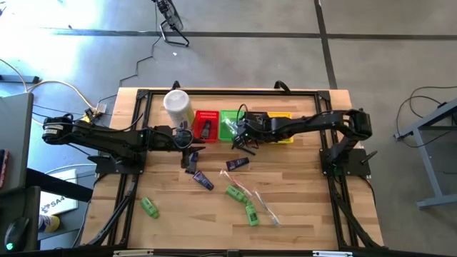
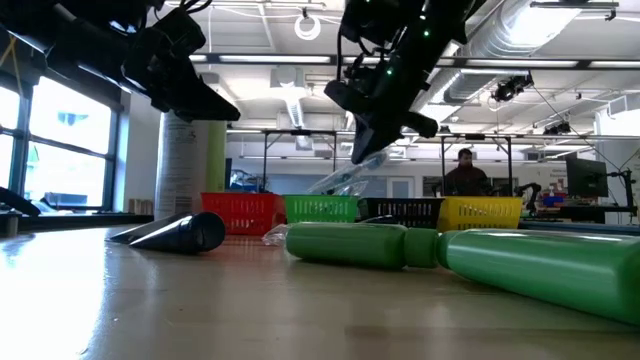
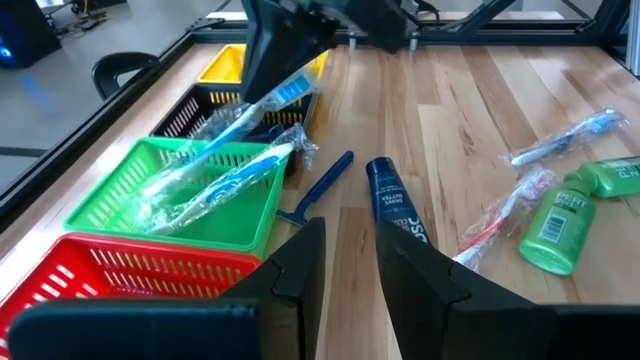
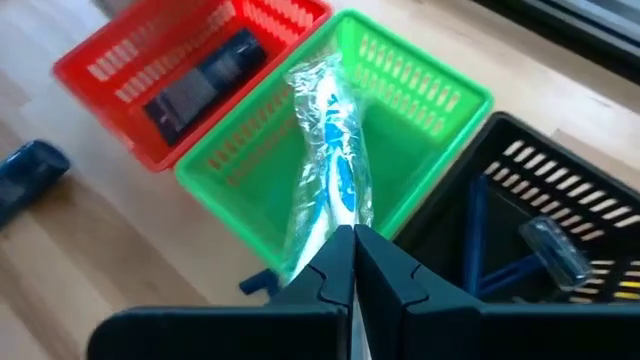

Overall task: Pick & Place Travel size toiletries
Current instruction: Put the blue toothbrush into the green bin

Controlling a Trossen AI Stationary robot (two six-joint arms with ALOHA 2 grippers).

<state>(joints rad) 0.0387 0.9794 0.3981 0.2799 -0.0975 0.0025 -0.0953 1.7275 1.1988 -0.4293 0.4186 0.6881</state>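
Next, my right gripper lets go of the wrapped stick it holds, then, with its fingers closed, pushes at the jutting end (image 3: 301,143) of the one sticking out over the green basket's edge to adjust it.
My right gripper (image 4: 352,250) hangs over the green basket (image 4: 400,90), shut on a clear plastic-wrapped stick (image 4: 328,150) with a blue and white brush inside. My left gripper (image 3: 350,265) waits near the red basket (image 3: 120,280), open, with nothing between its fingers. A dark tube (image 3: 395,205) and a blue razor (image 3: 320,185) lie flat on the table ahead of it. More toiletries lie on the wood: green bottles (image 1: 148,207) (image 1: 243,202), dark tubes (image 1: 202,180) (image 1: 238,163) and wrapped sticks (image 1: 263,205). My right gripper pinches one end of the wrapped stick (image 4: 340,222) between its two shut fingers. The fingers slant down from the table's right side, and the stick runs on ahead of them. It tilts down over the green basket (image 2: 320,207); whether its lower end (image 3: 175,185) touches the basket, I cannot tell.
Four small baskets stand in a row at the far side: red (image 1: 206,125) with a dark item inside, green, black (image 4: 560,230) with blue razors, and yellow (image 1: 282,118). A tall white canister (image 1: 177,106) stands left of the red basket. A person (image 2: 465,172) stands in the room beyond.
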